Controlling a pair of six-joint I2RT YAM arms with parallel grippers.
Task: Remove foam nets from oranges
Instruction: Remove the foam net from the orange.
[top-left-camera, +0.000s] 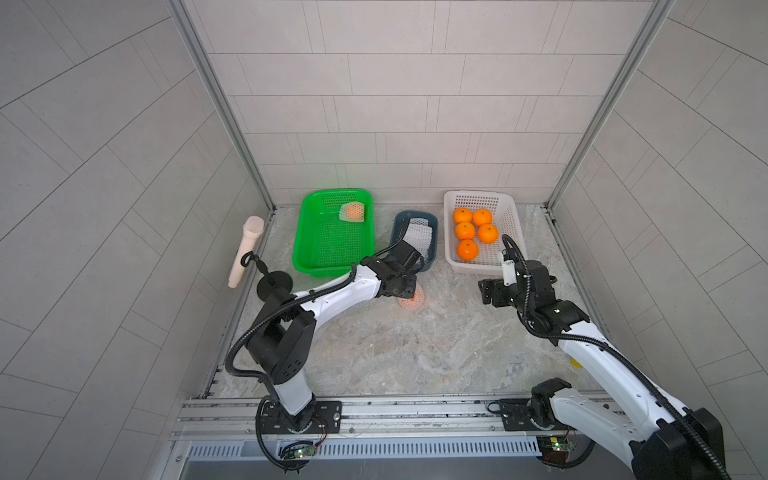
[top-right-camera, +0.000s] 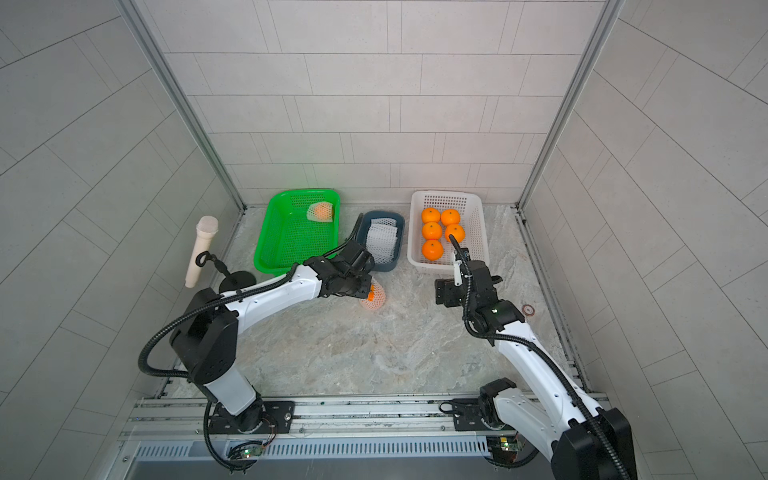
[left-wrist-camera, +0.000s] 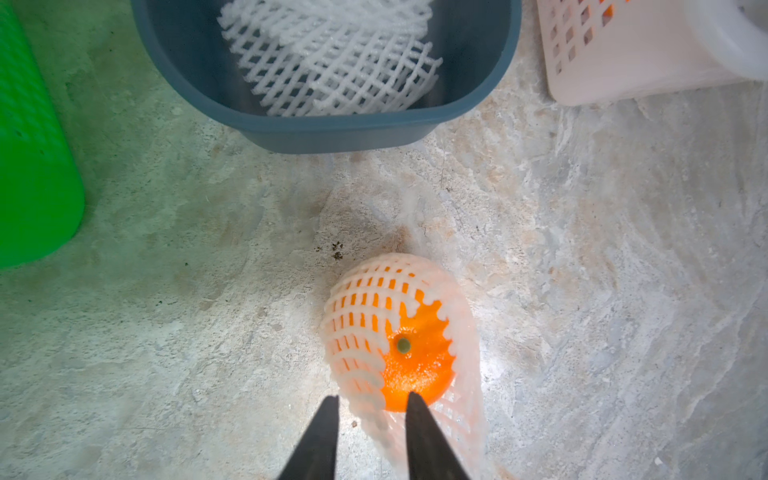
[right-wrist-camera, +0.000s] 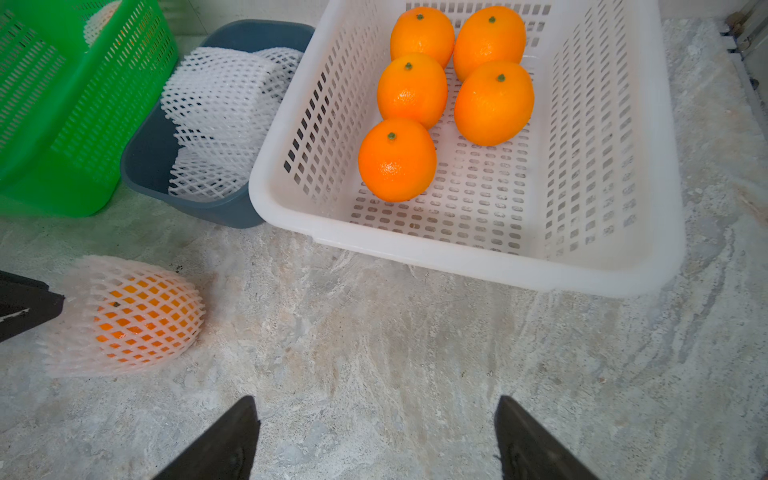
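Note:
I should pinch the net's rim (left-wrist-camera: 374, 402) with my left gripper and pull the net off, as the foam net wraps the orange's round end and its rim gapes at the stem.
An orange in a white foam net (left-wrist-camera: 365, 316) lies on the marble floor in front of the blue bin; it also shows as the netted orange (top-left-camera: 412, 301) (top-right-camera: 372, 297) (right-wrist-camera: 137, 320). Its stem end is bare where the net gapes. My left gripper (left-wrist-camera: 372, 397) is open, its fingertips (left-wrist-camera: 330, 401) either side of the net's loose rim, floor showing in the gap. My right gripper (right-wrist-camera: 376, 399) hovers open and empty over bare floor near the white basket (right-wrist-camera: 457, 257). Several bare oranges (top-left-camera: 471, 232) (right-wrist-camera: 411, 89) sit in that basket. Another netted orange (top-left-camera: 353, 212) lies in the green basket (top-left-camera: 303, 232).
The blue bin (top-left-camera: 434, 239) (left-wrist-camera: 332, 133) between the baskets holds several limp foam nets (left-wrist-camera: 332, 70) (right-wrist-camera: 220, 116). A beige handled tool (top-left-camera: 245, 249) on a black stand stands by the left wall. A small ring (top-right-camera: 528, 309) lies near the right wall.

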